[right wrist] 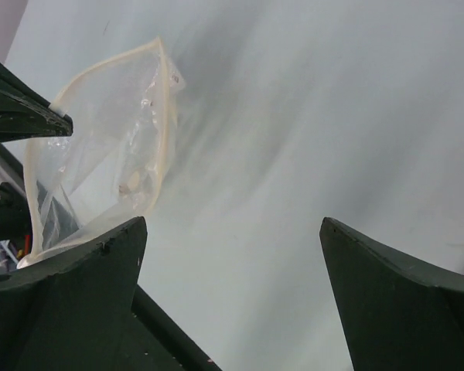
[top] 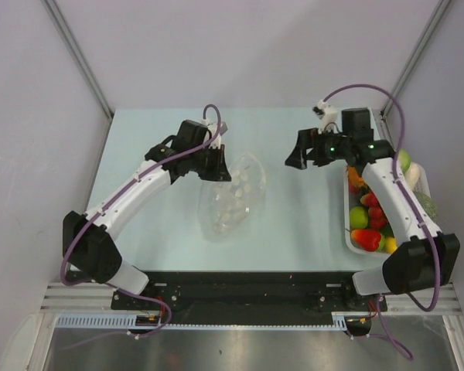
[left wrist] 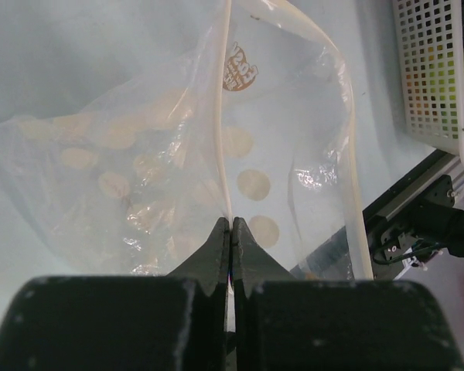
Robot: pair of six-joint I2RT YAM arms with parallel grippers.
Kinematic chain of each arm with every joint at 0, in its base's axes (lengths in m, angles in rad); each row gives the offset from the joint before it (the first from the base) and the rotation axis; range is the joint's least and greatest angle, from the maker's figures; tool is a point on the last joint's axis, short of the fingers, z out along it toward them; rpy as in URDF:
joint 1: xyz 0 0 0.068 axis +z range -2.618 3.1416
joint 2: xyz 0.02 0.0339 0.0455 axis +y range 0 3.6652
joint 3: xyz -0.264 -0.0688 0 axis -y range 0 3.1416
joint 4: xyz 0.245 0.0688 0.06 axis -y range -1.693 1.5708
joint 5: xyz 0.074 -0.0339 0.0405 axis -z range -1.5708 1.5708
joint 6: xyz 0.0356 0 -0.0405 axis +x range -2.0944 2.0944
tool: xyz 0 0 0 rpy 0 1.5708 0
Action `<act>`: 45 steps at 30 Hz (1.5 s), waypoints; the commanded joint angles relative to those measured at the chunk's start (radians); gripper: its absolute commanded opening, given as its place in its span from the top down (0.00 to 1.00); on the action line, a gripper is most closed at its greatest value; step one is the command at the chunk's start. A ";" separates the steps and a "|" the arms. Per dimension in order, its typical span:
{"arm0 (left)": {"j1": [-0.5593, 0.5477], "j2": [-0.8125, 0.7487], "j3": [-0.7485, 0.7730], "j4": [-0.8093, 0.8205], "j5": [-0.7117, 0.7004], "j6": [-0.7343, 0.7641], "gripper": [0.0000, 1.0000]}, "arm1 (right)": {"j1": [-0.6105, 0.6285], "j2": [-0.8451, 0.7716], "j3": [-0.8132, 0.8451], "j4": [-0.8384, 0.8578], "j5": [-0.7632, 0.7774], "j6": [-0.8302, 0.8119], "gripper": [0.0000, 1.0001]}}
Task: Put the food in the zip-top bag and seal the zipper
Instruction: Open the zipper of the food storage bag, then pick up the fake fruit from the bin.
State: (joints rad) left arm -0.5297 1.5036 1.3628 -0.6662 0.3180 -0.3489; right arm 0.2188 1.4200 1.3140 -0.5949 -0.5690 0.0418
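My right gripper should close next on the stem of the red fruit bunch (top: pixel 385 209), next to the green fruit in the white tray.
The zip-top bag (top: pixel 233 197) lies on the table's middle, clear with pale dots, its mouth toward the far side. My left gripper (top: pixel 218 171) is shut on the near mouth edge, on the zipper strip (left wrist: pixel 223 139), and in the left wrist view the left gripper (left wrist: pixel 230 224) lifts that edge so the mouth gapes. The bag (left wrist: pixel 131 170) shows no food inside. My right gripper (top: pixel 295 160) is open and empty, right of the bag; in the right wrist view the right gripper (right wrist: pixel 232 220) faces the bag (right wrist: pixel 100 170). The food (top: pixel 367 236) lies in the tray at right.
The white perforated tray (top: pixel 346 232) stands at the table's right edge, beside my right arm; it also shows in the left wrist view (left wrist: pixel 429 85). Grey walls enclose the far and side edges. A black rail runs along the near edge.
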 commanded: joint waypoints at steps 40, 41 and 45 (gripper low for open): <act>-0.039 -0.034 -0.037 0.088 0.052 0.010 1.00 | -0.521 -0.213 -0.101 -0.543 0.520 -0.801 0.13; -0.039 -0.034 -0.036 0.088 0.052 0.013 1.00 | -0.519 -0.213 -0.101 -0.546 0.518 -0.800 0.17; -0.041 -0.029 -0.027 0.079 0.052 0.016 1.00 | -0.518 -0.236 -0.082 -0.591 0.506 -0.795 0.46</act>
State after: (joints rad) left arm -0.5655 1.4902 1.2900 -0.6075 0.3519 -0.3546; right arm -0.3038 1.2160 1.2121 -1.1801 -0.0746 -0.7578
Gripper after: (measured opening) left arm 0.006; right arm 0.640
